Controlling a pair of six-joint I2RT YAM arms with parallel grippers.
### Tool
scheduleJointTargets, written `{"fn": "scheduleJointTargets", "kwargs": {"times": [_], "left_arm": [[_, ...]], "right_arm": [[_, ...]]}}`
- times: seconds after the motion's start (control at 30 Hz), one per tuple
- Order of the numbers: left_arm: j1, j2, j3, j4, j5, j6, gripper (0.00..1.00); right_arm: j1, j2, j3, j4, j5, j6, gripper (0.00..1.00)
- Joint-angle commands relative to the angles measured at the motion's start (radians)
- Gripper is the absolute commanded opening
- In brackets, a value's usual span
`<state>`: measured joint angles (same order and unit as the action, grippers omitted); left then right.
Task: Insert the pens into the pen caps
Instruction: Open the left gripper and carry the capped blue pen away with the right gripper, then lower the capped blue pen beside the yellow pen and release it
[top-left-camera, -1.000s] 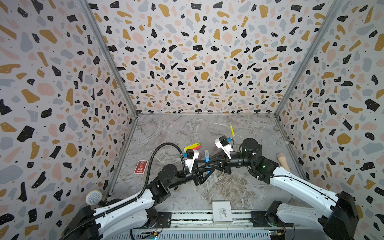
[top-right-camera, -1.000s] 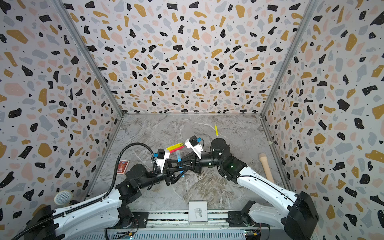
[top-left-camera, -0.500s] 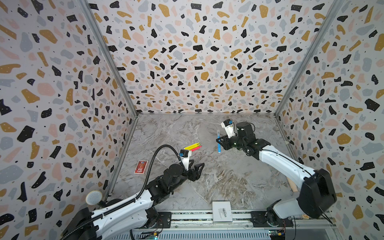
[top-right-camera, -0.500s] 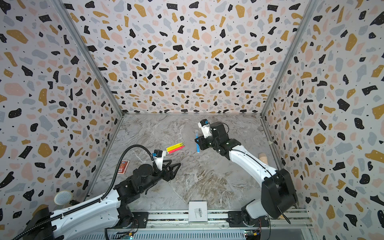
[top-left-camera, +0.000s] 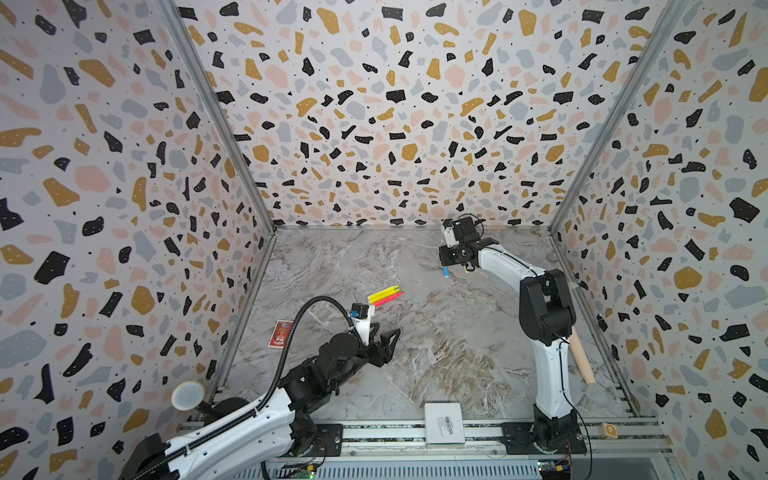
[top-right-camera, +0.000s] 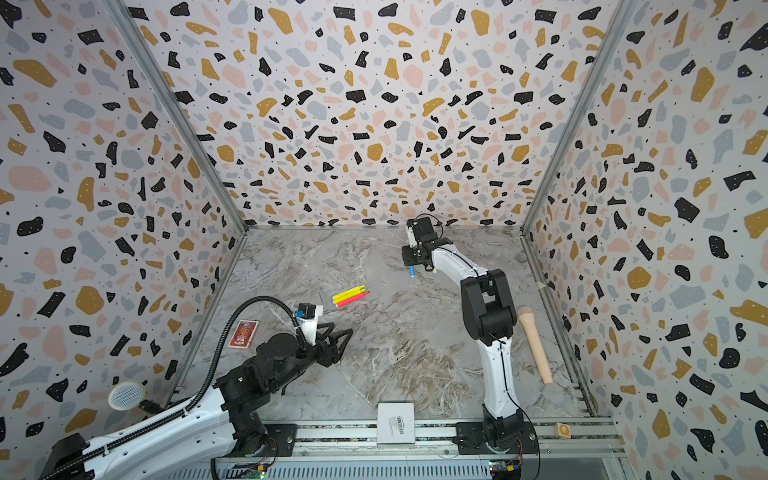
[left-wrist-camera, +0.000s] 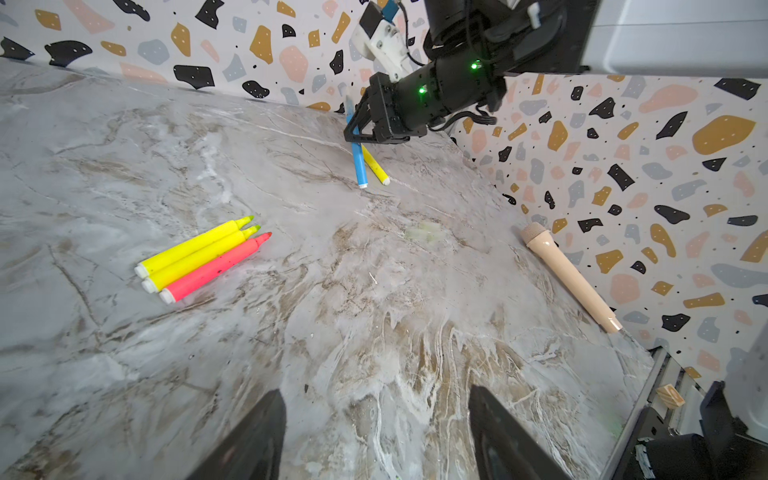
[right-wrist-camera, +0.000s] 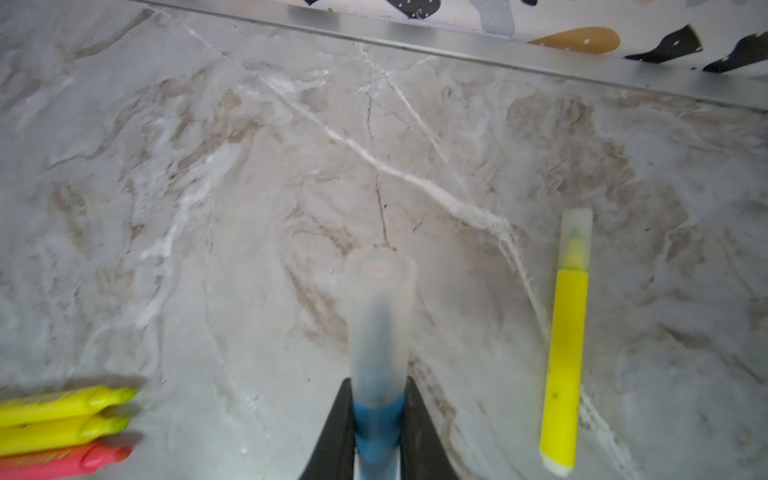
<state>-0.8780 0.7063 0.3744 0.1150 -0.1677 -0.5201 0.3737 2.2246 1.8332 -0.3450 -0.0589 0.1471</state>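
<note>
Next, my right gripper sets the blue pen down on the table (top-left-camera: 460, 265) (right-wrist-camera: 512, 344), where I need to place it close alongside the capped yellow pen.
My right gripper (top-left-camera: 445, 262) (right-wrist-camera: 378, 388) hangs near the back of the table, shut on a blue pen (top-left-camera: 445, 272) (top-right-camera: 411, 272) (left-wrist-camera: 357, 162) (right-wrist-camera: 378, 419). A clear pen cap (right-wrist-camera: 379, 299) sits over that pen's tip and points up, away from the table. A yellow pen (right-wrist-camera: 566, 340) (left-wrist-camera: 375, 166), with a clear cap on, lies on the table beside it. Two yellow pens and a pink-red one (top-left-camera: 384, 294) (top-right-camera: 351, 296) (left-wrist-camera: 203, 259) lie side by side, uncapped, mid-table. My left gripper (top-left-camera: 388, 338) (top-right-camera: 340, 338) (left-wrist-camera: 376, 399) stands open and empty, nearer the front.
A beige handle (top-left-camera: 579, 353) (top-right-camera: 536, 345) (left-wrist-camera: 569, 276) lies along the right wall. A red card (top-left-camera: 279, 333) (top-right-camera: 244, 333) sits by the left wall. A white box (top-left-camera: 444, 423) and a small wooden block (top-left-camera: 609, 430) rest on the front rail.
The grippers met mid-table a second ago. The right one has since carried the blue pen to the back of the table; the left has moved a little to the left.
</note>
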Motion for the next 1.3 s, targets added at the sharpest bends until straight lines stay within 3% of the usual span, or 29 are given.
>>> {"fn": "scheduleJointTargets", "kwargs": {"times": [0.0,0.2,0.57,0.9,1.03,1.27], "left_arm": [[0.004,-0.055,-0.015,-0.035,-0.025,0.0,0.7],[0.003,-0.1,-0.043,-0.034,-0.038,-0.013,0.7],[0.003,-0.052,-0.01,-0.026,-0.02,0.001,0.7],[0.003,-0.097,-0.015,-0.053,-0.041,-0.009,0.7],[0.004,-0.103,-0.016,-0.054,-0.042,-0.011,0.7],[0.003,-0.106,0.0,-0.073,-0.052,0.0,0.7]], "right_arm": [[-0.02,0.054,0.136,-0.117,0.067,-0.034,0.0],[-0.023,0.154,0.276,-0.205,0.101,-0.057,0.0],[-0.038,0.185,0.265,-0.187,0.152,-0.078,0.03],[-0.041,0.203,0.27,-0.174,0.209,-0.084,0.1],[-0.04,0.195,0.273,-0.17,0.249,-0.067,0.13],[-0.023,0.154,0.271,-0.159,0.249,-0.064,0.3]]}}
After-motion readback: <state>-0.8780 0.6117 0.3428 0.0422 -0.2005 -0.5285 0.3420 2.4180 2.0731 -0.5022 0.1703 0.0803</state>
